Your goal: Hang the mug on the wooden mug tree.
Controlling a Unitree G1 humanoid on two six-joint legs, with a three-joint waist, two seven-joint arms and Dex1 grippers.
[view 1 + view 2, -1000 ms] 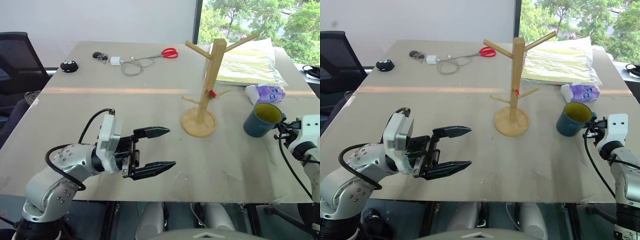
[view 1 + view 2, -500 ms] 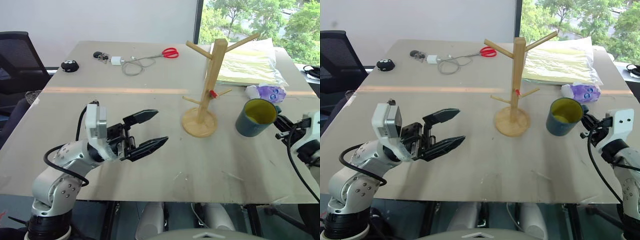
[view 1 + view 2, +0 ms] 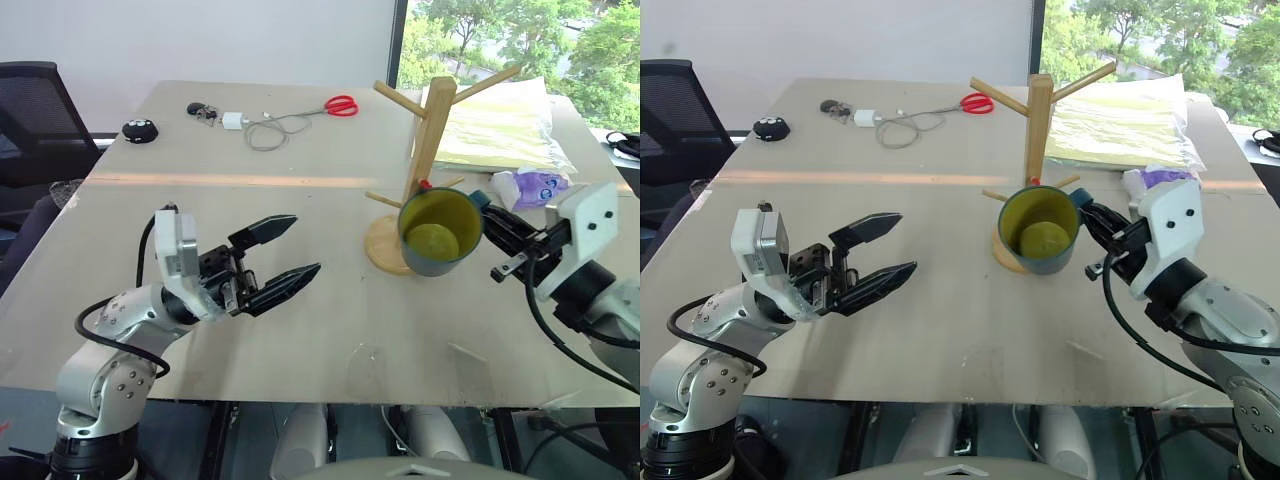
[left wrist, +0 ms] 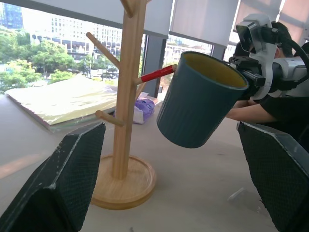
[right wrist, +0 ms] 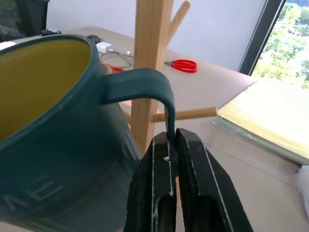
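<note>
I should release the mug, now hanging in front of the tree, from my right gripper onto the red-marked lower peg of the wooden mug tree [image 3: 397, 207] [image 5: 112, 70].
The dark teal mug [image 3: 440, 232] with a yellow-green inside hangs in the air, tilted with its mouth toward me, just in front of the wooden mug tree [image 3: 428, 140]. My right gripper [image 5: 170, 141] is shut on the mug's loop handle [image 5: 145, 82], pinching its lower end, and reaches in from the right. The tree's round base [image 3: 382, 252] is partly hidden behind the mug. My left gripper [image 3: 305, 245] is open and empty, raised above the table left of the tree and pointing toward the mug. The mug [image 4: 198, 104] also sits between its fingers [image 4: 72, 183] at a distance.
Red scissors [image 3: 340, 105], a white charger with cable [image 3: 258, 128] and a small black object [image 3: 138, 131] lie at the table's far side. A yellow-green folder [image 3: 495, 130] and a purple packet [image 3: 540, 185] lie right of the tree. A black chair [image 3: 30, 120] stands at left.
My right gripper has lifted the mug off the table at the right and carried it left and up to the front of the tree. The left gripper drifted slightly left and tipped upward.
</note>
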